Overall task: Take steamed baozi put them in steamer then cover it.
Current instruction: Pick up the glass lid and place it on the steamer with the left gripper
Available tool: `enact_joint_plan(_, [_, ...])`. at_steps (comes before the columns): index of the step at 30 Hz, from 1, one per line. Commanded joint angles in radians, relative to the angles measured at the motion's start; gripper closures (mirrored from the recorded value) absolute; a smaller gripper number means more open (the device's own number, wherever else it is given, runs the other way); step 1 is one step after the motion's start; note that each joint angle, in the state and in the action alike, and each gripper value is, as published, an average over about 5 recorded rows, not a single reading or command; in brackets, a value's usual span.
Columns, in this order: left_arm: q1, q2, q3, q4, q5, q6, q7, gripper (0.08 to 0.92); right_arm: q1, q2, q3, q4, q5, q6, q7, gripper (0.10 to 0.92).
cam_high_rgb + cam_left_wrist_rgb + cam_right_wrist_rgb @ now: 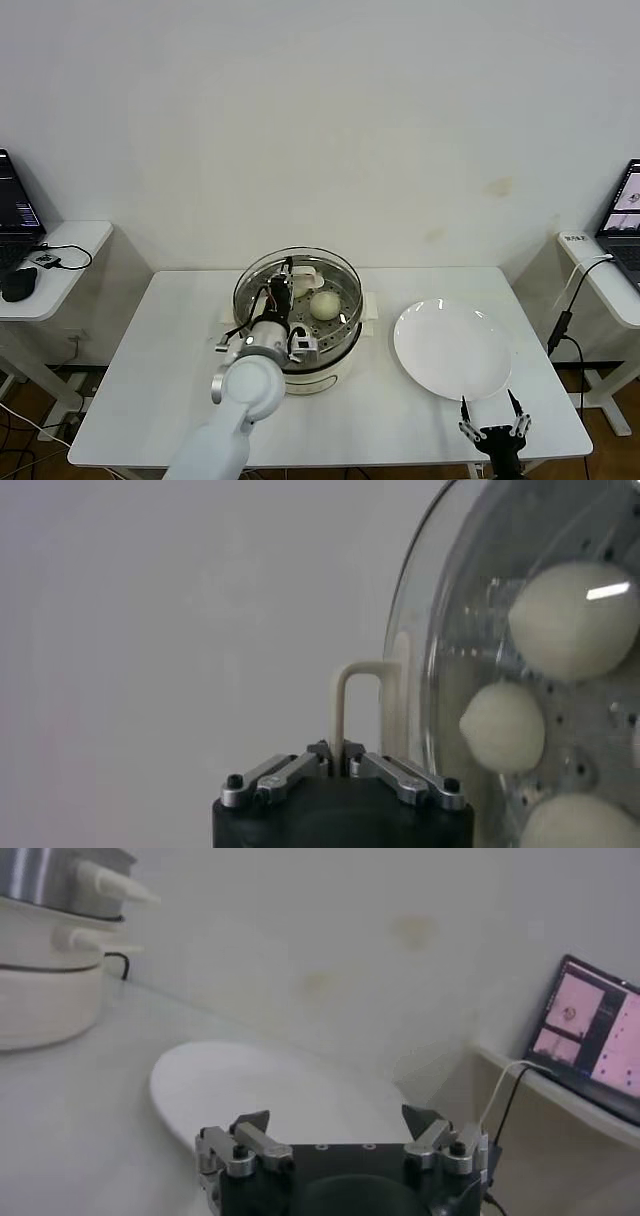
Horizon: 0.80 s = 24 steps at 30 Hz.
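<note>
The robot's left gripper will let go of the glass cover on the steamer's top rim, over the baozi (pixel 300 308) on the perforated tray.
The steamer (pixel 335 362) stands mid-table on its cream-white base. The glass cover (pixel 335 283) lies over its top. Through the glass I see two baozi (pixel 324 305) in the head view and several baozi (pixel 575 620) on the perforated tray in the left wrist view. My left gripper (pixel 287 283) is above the steamer, shut on the cover's cream-white bar handle (pixel 352 695), which stands between its fingertips (pixel 338 752). My right gripper (pixel 493 415) hangs open and empty at the table's front right edge, in front of the plate; it also shows in the right wrist view (pixel 340 1118).
An empty flat white plate (pixel 452 348) lies right of the steamer. Side desks with laptops (pixel 595 1028) and cables flank the table. The steamer's base (pixel 45 998) shows far off in the right wrist view.
</note>
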Motion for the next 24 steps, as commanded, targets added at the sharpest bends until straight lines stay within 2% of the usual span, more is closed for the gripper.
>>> enact_joint_plan(1, [0.029,-0.060,0.004,0.013,0.069,0.002,0.010,0.857,-0.003,0.006,-0.007,-0.007,-0.019,0.005,0.014,0.203])
enact_joint_plan(24, [0.044,-0.084,-0.015,0.050,0.100,-0.020,-0.015,0.857,-0.004,-0.001,-0.028,-0.037,-0.017,0.013,0.013,0.203])
